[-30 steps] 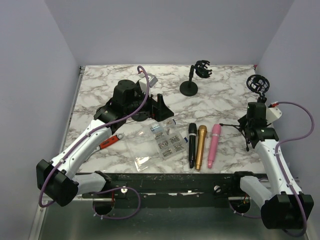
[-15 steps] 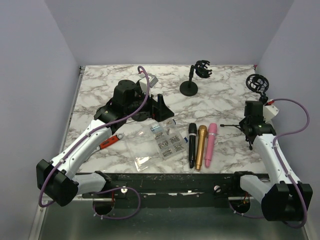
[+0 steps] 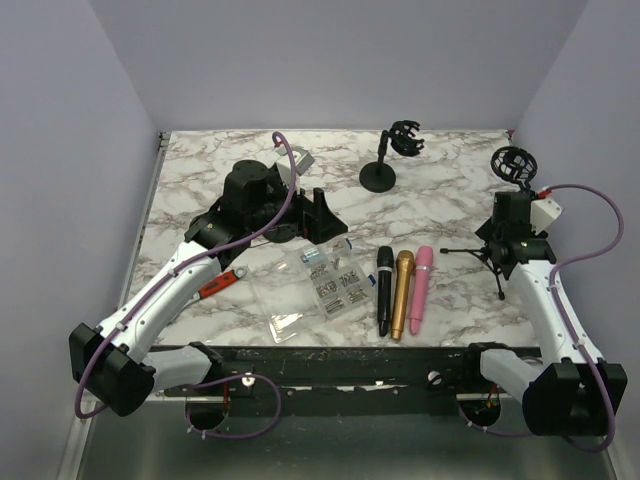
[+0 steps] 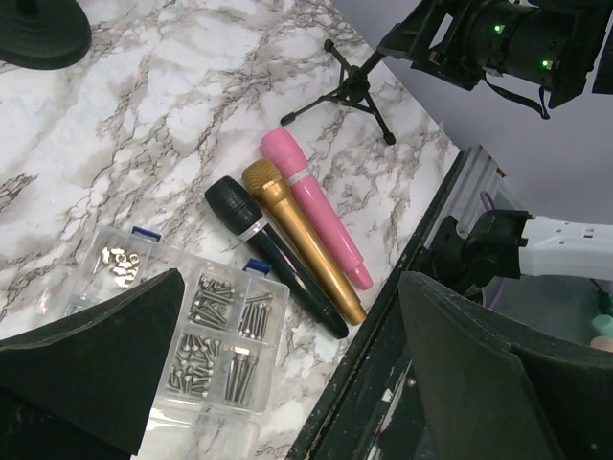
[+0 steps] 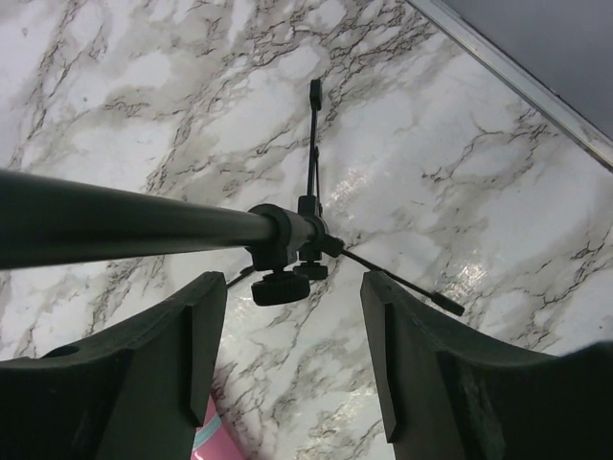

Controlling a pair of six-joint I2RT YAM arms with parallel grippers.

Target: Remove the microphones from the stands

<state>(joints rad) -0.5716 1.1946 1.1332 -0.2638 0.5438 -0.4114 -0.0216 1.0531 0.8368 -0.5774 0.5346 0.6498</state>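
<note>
The tripod stand is too near the table's side edge, so next my right gripper grips the knob point(image 5: 281, 287) partway up the stand's pole and pulls it inward first.
Three microphones lie side by side on the marble table near the front: black point(image 3: 383, 290), gold point(image 3: 401, 293) and pink point(image 3: 420, 288). They also show in the left wrist view as black point(image 4: 273, 254), gold point(image 4: 302, 240) and pink point(image 4: 311, 206). A tripod stand point(image 3: 497, 258) with an empty shock mount point(image 3: 513, 165) stands at the right. My right gripper point(image 3: 513, 232) is open beside its pole point(image 5: 144, 225), which crosses just beyond the fingertips point(image 5: 206, 297). A round-base stand point(image 3: 378, 176) with an empty mount point(image 3: 404, 138) stands at the back. My left gripper point(image 3: 322, 212) is open and empty.
A clear plastic box of screws point(image 3: 322, 283) lies left of the microphones and shows in the left wrist view point(image 4: 192, 345). A red-handled tool point(image 3: 222, 283) lies by the left arm. The table's black front rail point(image 3: 350, 352) runs below the microphones.
My right gripper has moved away from the front edge. The pink microphone has shifted slightly left. The left arm has barely moved.
</note>
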